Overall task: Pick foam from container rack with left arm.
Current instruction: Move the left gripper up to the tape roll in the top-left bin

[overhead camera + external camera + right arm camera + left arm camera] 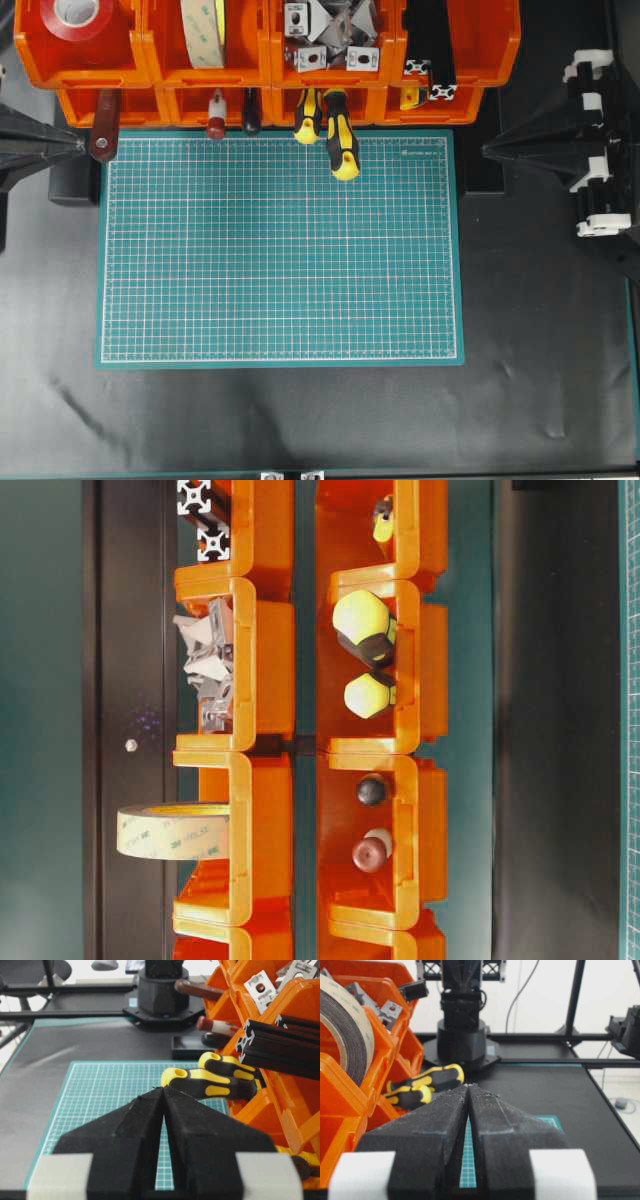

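Note:
Next, my left gripper will go to the foam's tan band (pixel 203 28) (pixel 359 1017) and close there, with one finger inside the foam's hole.
The foam (pixel 203 30), a tan-banded roll with dark faces, stands on edge in the upper tier of the orange container rack (pixel 150 62), second bin from the left. It also shows in the table-level view (pixel 175 831) and at the left of the left wrist view (pixel 345 1030). My left gripper (pixel 82 146) is shut and empty at the mat's far left corner, below and left of the foam; its jaws meet at the tips in the left wrist view (pixel 468 1086). My right gripper (pixel 486 150) is shut and empty at the right (pixel 163 1088).
A red tape roll (pixel 82 15) lies in the bin left of the foam. Metal brackets (pixel 330 35) and black extrusions (pixel 430 60) fill the other upper bins. Yellow-black screwdrivers (pixel 340 140) and a brown tool handle (pixel 103 130) stick out of the lower bins over the green mat (pixel 280 250).

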`<state>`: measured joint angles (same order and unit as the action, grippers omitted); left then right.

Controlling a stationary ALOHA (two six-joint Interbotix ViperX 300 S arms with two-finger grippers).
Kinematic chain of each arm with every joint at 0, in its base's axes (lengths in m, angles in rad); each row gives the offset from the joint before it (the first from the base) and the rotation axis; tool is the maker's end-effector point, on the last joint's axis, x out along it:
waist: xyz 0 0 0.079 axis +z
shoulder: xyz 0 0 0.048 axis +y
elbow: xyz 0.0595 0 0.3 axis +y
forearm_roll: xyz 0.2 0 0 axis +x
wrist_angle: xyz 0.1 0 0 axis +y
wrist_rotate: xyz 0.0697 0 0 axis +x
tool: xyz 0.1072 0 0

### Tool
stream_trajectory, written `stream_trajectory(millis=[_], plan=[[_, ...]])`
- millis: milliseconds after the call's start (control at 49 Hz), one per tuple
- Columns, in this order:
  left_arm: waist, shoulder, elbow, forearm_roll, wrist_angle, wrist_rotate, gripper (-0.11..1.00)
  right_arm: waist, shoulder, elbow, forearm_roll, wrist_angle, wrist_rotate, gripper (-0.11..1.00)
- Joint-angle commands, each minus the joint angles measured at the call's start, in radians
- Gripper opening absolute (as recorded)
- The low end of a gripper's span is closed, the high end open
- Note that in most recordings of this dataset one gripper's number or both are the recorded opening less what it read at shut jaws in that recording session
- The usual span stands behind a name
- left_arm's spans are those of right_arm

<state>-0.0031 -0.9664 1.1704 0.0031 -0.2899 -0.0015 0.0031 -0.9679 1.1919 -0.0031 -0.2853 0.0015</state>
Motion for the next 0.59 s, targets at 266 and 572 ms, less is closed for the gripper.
stream_trajectory(millis=[266,572], plan=[[0.032,0.005,-0.310,0.048,0.327,-0.379,0.00,-0.005,0.009,-0.020,0.020,-0.012,0.018,0.00],[0.104,0.179,-0.621,0.052,0.699,-0.778,0.00,-0.005,0.006,-0.020,0.020,-0.011,0.018,0.00]])
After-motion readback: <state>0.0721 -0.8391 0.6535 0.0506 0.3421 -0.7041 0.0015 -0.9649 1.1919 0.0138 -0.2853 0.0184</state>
